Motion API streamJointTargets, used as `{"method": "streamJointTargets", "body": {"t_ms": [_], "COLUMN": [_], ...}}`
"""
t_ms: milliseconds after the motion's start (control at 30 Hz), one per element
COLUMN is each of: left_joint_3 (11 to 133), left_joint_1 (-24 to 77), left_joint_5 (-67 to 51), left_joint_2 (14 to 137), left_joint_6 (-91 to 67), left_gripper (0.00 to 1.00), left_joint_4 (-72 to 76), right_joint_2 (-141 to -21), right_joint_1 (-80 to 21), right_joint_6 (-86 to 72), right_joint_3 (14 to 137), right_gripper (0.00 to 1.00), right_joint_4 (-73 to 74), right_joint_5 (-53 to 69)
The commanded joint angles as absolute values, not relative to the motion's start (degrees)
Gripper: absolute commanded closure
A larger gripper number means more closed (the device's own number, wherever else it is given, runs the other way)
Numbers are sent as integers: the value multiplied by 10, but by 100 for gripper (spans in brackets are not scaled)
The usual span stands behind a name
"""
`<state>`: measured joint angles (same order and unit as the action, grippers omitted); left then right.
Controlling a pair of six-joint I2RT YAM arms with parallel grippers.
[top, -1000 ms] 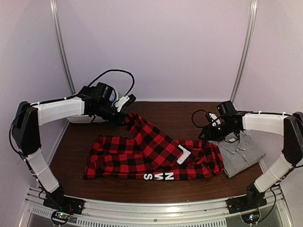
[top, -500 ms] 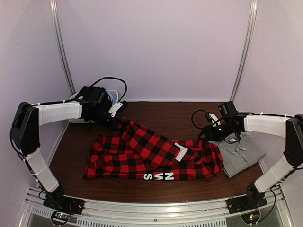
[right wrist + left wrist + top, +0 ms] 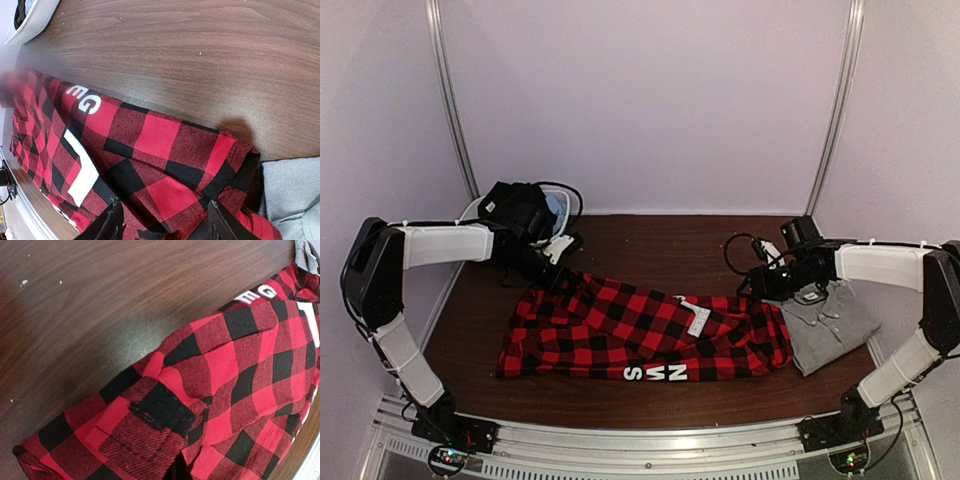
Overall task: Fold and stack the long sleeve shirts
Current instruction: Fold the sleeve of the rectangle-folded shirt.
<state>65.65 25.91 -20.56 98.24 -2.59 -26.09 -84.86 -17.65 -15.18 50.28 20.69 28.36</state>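
Note:
Next, my left gripper releases the fold of cloth that it has, setting it free just inside the flannel shirt's back corner (image 3: 551,308) nearest the white tub.
The red-and-black check flannel shirt (image 3: 640,335) lies spread across the middle of the table, white lettering at its front edge. My left gripper (image 3: 563,277) is shut on the flannel's back-left corner, low over the table. In the left wrist view the cloth (image 3: 220,370) bunches over the left gripper (image 3: 182,471). The grey shirt (image 3: 832,325) lies folded at the right. My right gripper (image 3: 766,287) stands open above the flannel's right end. Its dark fingers (image 3: 112,222) straddle flat cloth (image 3: 165,150), with the grey shirt (image 3: 295,190) beside them.
A white plastic tub (image 3: 558,203) stands at the back left, behind my left arm; its rim (image 3: 30,17) shows in the right wrist view. Bare brown tabletop (image 3: 670,240) runs behind the shirts. Walls close in on three sides.
My left gripper has moved left and down with the flannel's corner. The raised fold has come down and the shirt lies flatter. The right arm has barely moved.

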Motion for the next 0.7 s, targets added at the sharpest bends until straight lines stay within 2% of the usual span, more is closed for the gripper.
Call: {"method": "streamJointTargets", "body": {"t_ms": [0,667], "left_joint_3": [639,607], "left_joint_1": [247,232], "left_joint_5": [-190,-194], "left_joint_2": [967,949], "left_joint_6": [-57,-80], "left_gripper": [100,100], "left_joint_4": [-275,-323], "right_joint_2": [-855,-885], "right_joint_1": [-180,-203], "right_joint_6": [-149,-150], "right_joint_3": [496,498], "right_gripper": [42,41], "right_joint_4": [187,179], "right_joint_5": [289,283]}}
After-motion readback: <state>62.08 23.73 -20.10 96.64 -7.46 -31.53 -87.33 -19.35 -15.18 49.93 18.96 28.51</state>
